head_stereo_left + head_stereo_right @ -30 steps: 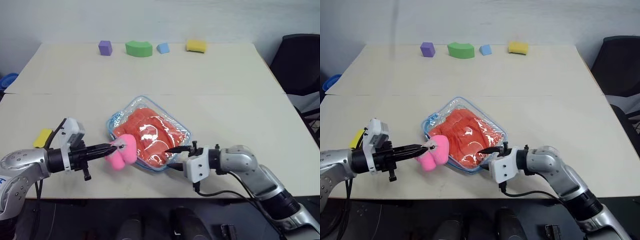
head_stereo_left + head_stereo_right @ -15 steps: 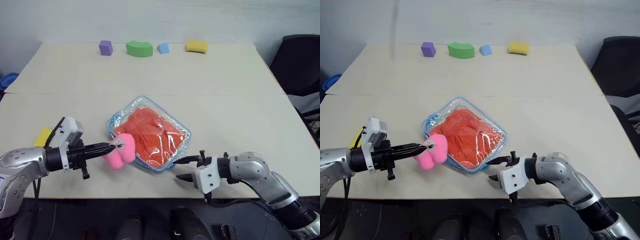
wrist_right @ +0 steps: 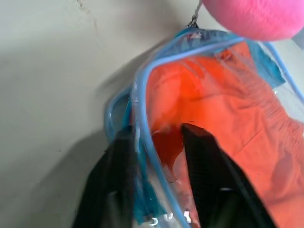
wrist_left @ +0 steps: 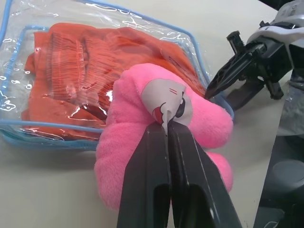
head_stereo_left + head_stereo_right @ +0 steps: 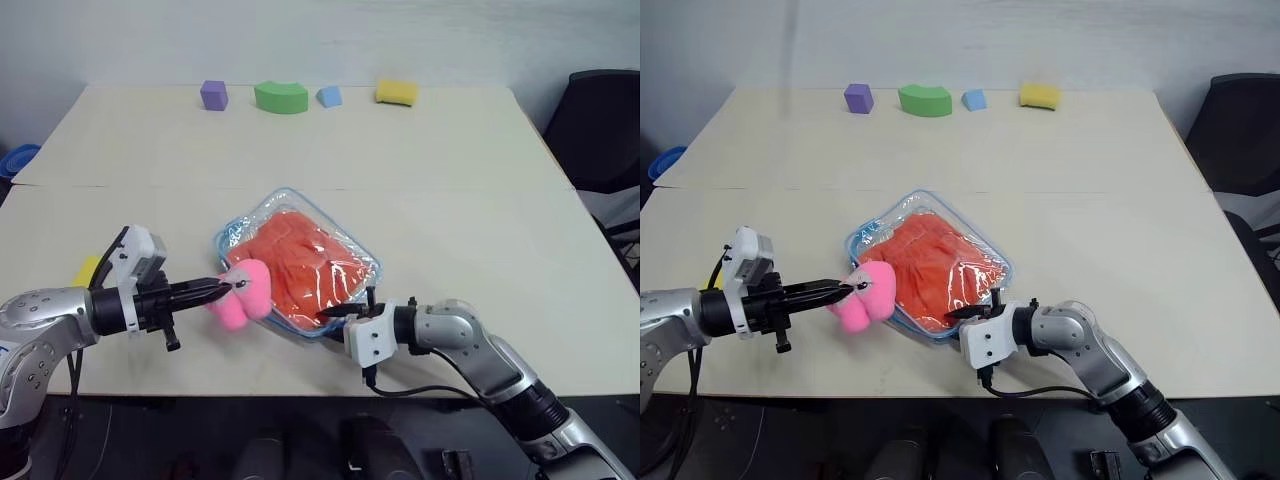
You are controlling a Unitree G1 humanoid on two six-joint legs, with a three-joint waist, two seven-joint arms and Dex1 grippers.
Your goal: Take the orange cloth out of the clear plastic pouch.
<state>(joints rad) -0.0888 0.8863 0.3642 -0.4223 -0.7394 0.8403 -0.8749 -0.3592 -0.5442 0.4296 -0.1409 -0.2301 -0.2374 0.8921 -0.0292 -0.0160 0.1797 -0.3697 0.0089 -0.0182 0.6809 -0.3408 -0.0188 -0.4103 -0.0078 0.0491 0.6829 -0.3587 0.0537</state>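
Note:
I will release the pink plush toy from my left gripper onto the table [image 5: 220, 309], in the spot between the pouch and the yellow piece.
The clear plastic pouch [image 5: 240, 232] with light blue trim lies flat on the table, and the wrinkled orange cloth [image 5: 305, 255] fills its inside. My right gripper [image 5: 325, 314] is at the pouch's near corner. In the right wrist view its fingers [image 3: 114, 180] straddle the blue trim [image 3: 142, 90], one outside and one over the cloth [image 3: 228, 95], closed in on the edge. My left gripper [image 5: 225, 287] is shut on the whitish face of a pink plush toy [image 5: 240, 295], which rests against the pouch's left side.
Along the far edge of the table stand a purple block [image 5: 212, 95], a green arch [image 5: 279, 97], a blue block [image 5: 327, 96] and a yellow sponge [image 5: 396, 92]. A yellow piece [image 5: 84, 270] lies by my left arm. A black chair [image 5: 600, 120] stands at the right.
My right gripper drew back from the pouch with its fingers spread, then returned to the near corner and closed in on the edge. The left gripper and the plush toy stayed put.

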